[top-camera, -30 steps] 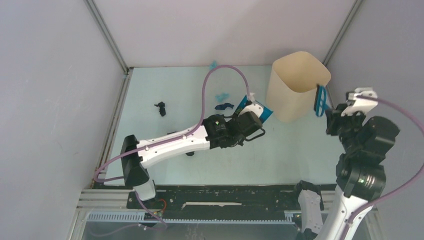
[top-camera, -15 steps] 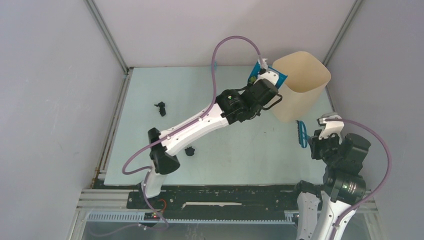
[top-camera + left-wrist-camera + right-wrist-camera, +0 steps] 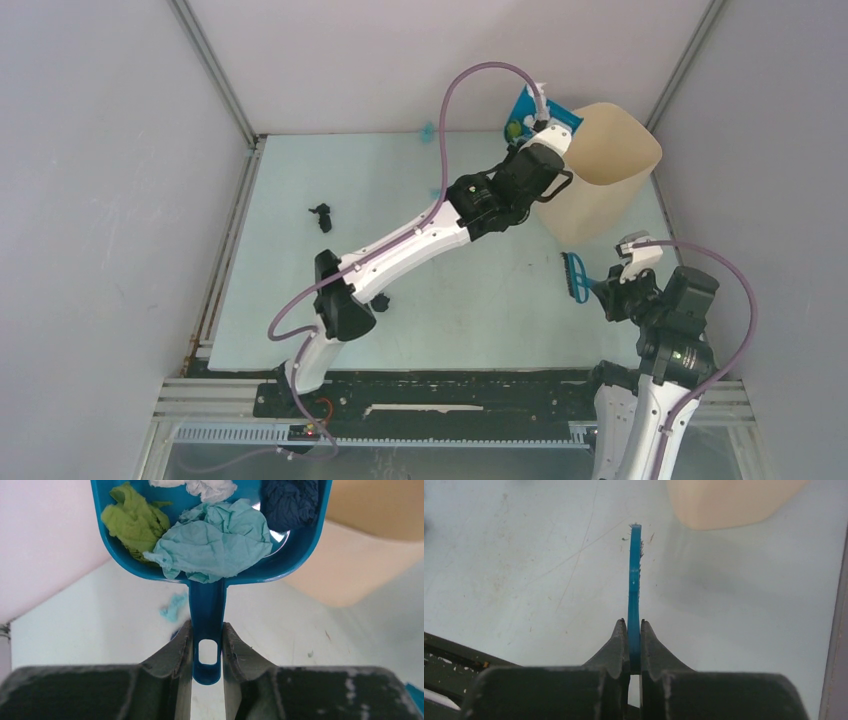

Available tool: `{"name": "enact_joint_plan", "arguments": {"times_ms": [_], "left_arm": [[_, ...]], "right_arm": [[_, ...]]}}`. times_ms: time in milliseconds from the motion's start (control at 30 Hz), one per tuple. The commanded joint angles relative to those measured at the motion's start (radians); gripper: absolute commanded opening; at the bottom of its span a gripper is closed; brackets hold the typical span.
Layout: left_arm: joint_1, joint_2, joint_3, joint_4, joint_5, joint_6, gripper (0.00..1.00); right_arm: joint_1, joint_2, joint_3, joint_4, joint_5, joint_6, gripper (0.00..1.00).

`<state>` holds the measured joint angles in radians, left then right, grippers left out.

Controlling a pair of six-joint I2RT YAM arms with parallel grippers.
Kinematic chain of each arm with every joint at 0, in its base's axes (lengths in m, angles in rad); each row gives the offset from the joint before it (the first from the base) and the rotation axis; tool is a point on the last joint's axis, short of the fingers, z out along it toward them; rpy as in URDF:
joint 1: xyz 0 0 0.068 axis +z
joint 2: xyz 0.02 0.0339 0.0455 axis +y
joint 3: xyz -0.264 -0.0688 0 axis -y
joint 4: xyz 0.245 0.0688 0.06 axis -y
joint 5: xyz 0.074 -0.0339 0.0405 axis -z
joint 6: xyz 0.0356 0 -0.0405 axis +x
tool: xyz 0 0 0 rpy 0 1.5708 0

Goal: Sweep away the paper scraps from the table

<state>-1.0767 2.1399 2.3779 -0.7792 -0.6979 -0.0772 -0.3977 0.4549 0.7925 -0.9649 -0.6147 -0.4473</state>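
Next, my left gripper lets go of the blue dustpan on the bare table (image 3: pixel 500 309) toward the front edge, short of the blue brush.
My left gripper (image 3: pixel 541 135) is shut on the handle of the blue dustpan (image 3: pixel 528 103), which it holds up in the air beside the far left rim of the beige bin (image 3: pixel 600 170). In the left wrist view the dustpan (image 3: pixel 300 545) carries green (image 3: pixel 132 522), light blue (image 3: pixel 210 547), white (image 3: pixel 210 487) and navy (image 3: pixel 290 500) paper scraps. A black scrap (image 3: pixel 321 215) and a light blue one (image 3: pixel 427 130) lie on the table (image 3: pixel 480 300). My right gripper (image 3: pixel 603 290) is shut on the small blue brush (image 3: pixel 575 277), low over the table's right side.
The bin stands at the table's back right, close to both arms. Metal rails (image 3: pixel 225 240) edge the table and grey walls close it in on three sides. In the right wrist view the brush (image 3: pixel 634 575) points edge-on toward the bin (image 3: pixel 729 500).
My left arm has lifted the loaded dustpan a little higher and farther back beside the bin's rim. My right arm has lowered the brush from beside the bin's rim toward the table, nearer the front.
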Motion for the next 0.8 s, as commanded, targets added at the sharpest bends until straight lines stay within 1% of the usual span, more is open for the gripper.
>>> {"name": "enact_joint_plan", "arguments": {"times_ms": [0,167,333,467,500,567,633,767], "left_arm": [[0.006,0.053,0.072,0.254,-0.106,0.225,0.00],[0.006,0.163,0.174,0.439,-0.143,0.425,0.00],[0.013,0.237,0.172,0.642,-0.159,0.608,0.00],[0.017,0.300,0.165,0.806,-0.171,0.817,0.00],[0.017,0.299,0.139,0.861,-0.171,0.879,0.00],[0.014,0.285,0.032,0.998,-0.166,1.018,0.00],[0.014,0.294,-0.016,1.113,-0.171,1.135,0.00],[0.016,0.305,-0.104,1.270,-0.164,1.352,0.00]], "right_arm": [[0.020,-0.020,0.007,0.102,-0.008,0.066,0.00],[0.040,-0.017,0.003,0.115,0.011,0.088,0.00],[0.040,-0.030,0.004,0.111,0.009,0.087,0.00],[0.042,-0.052,0.000,0.113,0.004,0.084,0.00],[0.042,-0.054,-0.001,0.111,0.003,0.085,0.00],[0.043,-0.057,-0.001,0.112,0.005,0.086,0.00],[0.045,-0.055,-0.001,0.113,0.007,0.086,0.00],[0.057,-0.049,-0.001,0.116,0.010,0.091,0.00]]}}
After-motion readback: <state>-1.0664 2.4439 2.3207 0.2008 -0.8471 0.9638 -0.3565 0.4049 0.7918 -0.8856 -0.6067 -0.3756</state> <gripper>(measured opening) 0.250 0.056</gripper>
